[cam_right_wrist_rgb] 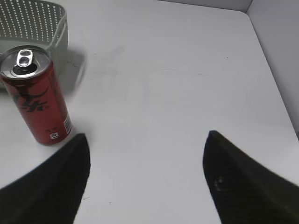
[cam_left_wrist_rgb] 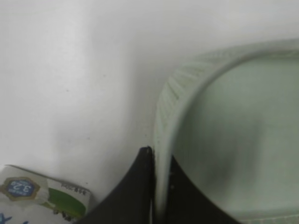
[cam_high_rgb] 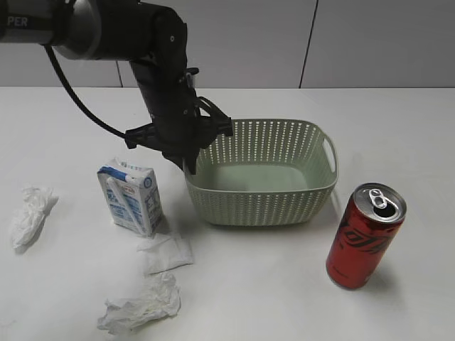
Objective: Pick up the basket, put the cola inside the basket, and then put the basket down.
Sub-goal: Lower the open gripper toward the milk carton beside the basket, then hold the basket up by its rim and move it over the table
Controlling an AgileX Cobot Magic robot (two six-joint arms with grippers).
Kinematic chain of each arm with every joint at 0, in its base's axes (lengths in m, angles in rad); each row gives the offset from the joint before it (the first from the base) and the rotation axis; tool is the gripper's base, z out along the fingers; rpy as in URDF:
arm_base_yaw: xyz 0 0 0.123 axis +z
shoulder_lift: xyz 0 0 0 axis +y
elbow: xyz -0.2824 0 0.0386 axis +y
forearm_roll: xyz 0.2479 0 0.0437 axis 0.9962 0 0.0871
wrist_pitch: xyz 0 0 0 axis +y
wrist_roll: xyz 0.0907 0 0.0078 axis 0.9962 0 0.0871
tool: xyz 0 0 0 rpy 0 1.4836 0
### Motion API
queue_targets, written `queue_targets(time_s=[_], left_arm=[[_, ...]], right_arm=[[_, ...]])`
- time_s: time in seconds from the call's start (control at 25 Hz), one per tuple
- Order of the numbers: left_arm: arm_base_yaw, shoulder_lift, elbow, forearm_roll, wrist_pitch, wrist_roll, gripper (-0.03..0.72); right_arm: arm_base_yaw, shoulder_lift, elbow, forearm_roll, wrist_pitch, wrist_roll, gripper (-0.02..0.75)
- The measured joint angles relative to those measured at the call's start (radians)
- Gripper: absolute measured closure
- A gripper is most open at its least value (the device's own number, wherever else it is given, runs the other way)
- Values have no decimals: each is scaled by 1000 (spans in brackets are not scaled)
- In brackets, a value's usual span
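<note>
The robot's right gripper needs to next go to the red cola can and close around the cola can's upper part [cam_high_rgb: 371,222] [cam_right_wrist_rgb: 31,85], just below the can's silver top.
The pale sage-green basket [cam_high_rgb: 263,202] stands on the white table at the middle. My left gripper [cam_high_rgb: 188,168] is shut on its left rim; in the left wrist view the two black fingers [cam_left_wrist_rgb: 160,161] pinch the basket wall [cam_left_wrist_rgb: 163,116], one outside and one inside. The basket is empty inside. The red cola can [cam_high_rgb: 365,236] stands upright to the right of the basket, apart from it. In the right wrist view the cola [cam_right_wrist_rgb: 35,95] is at the left, beside the basket corner [cam_right_wrist_rgb: 42,23]. My right gripper [cam_right_wrist_rgb: 147,140] is open and empty, to the right of the can.
A blue-and-white milk carton [cam_high_rgb: 131,197] stands just left of the basket; its corner shows in the left wrist view [cam_left_wrist_rgb: 42,196]. Crumpled white tissues lie at the far left [cam_high_rgb: 30,214] and in front of the carton [cam_high_rgb: 142,304]. A grey wall runs behind the table.
</note>
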Motion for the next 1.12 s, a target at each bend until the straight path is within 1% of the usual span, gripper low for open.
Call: queue_targets(time_s=[0.12, 0.24, 0.36, 0.52, 0.6, 0.76, 0.84, 0.96, 1.12], left_arm=[[9, -22, 0, -17, 5, 0, 690], [20, -94, 0, -23, 10, 0, 690], [22, -180, 0, -8, 23, 8, 690], [21, -261, 18, 30, 118, 24, 690], [21, -304, 66, 37, 136, 24, 690], [6, -468, 225, 37, 94, 22, 690], [-12, -576, 325, 33, 51, 18, 690], [-21, -696, 475, 24, 8, -1, 690], [-21, -752, 654, 7, -17, -8, 690]], right_arm=[[0, 0, 0, 0, 0, 0, 167], [0, 0, 0, 3, 0, 0, 167], [0, 0, 0, 29, 0, -3, 167], [0, 49, -12, 88, 0, -26, 167], [0, 124, -46, 90, 0, -26, 167], [0, 288, -137, 90, -3, -26, 167], [0, 365, -178, 91, -14, -26, 167], [0, 472, -243, 98, -23, -26, 167], [0, 585, -339, 132, -26, -26, 186]])
